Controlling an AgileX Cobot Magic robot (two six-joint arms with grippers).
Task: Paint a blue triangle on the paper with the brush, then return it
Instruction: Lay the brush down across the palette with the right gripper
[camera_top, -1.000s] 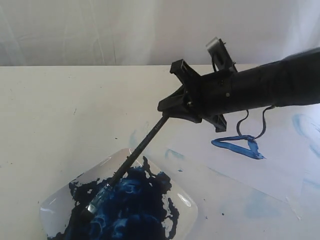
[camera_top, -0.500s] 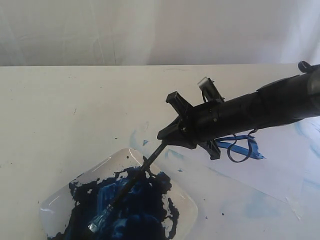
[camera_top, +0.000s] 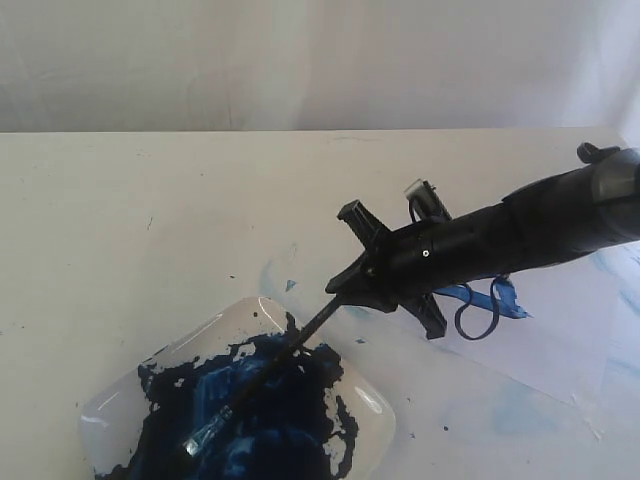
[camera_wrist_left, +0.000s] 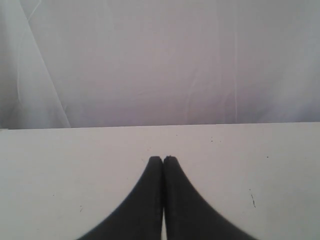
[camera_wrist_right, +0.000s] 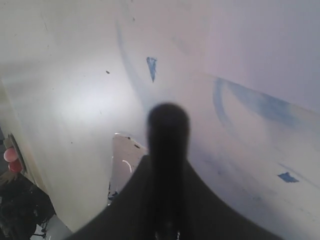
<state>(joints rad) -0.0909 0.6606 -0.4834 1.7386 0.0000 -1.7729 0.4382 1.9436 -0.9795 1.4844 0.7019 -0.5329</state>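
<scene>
Next, my right gripper lets go of the brush in the dish's dark blue paint (camera_top: 303, 360). The brush's handle will lean over the rim of the dish.
My right gripper (camera_top: 345, 285) is shut on the upper end of the brush (camera_top: 290, 345). The thin black handle slants down and left, and its metal ferrule (camera_top: 205, 437) lies in the dark blue paint of a clear dish (camera_top: 110, 400). The right wrist view shows the handle (camera_wrist_right: 167, 125) as a blurred dark bar between the jaws of the right gripper (camera_wrist_right: 167, 165). The blue triangle (camera_top: 508, 300) on the paper (camera_top: 540, 370) is partly hidden behind the right arm. In the left wrist view my left gripper (camera_wrist_left: 163, 159) is shut and empty over bare table.
Pale blue smears (camera_top: 610, 260) mark the paper's right side and the table near the dish (camera_top: 270, 280). A dangling black cable loop (camera_top: 477, 315) hangs under the right arm over the triangle. White cloth backs the table's far edge (camera_top: 200, 131).
The right arm has come down and a little toward the camera. The brush now lies flatter, with its ferrule slid further into the paint. The arm covers more of the triangle.
</scene>
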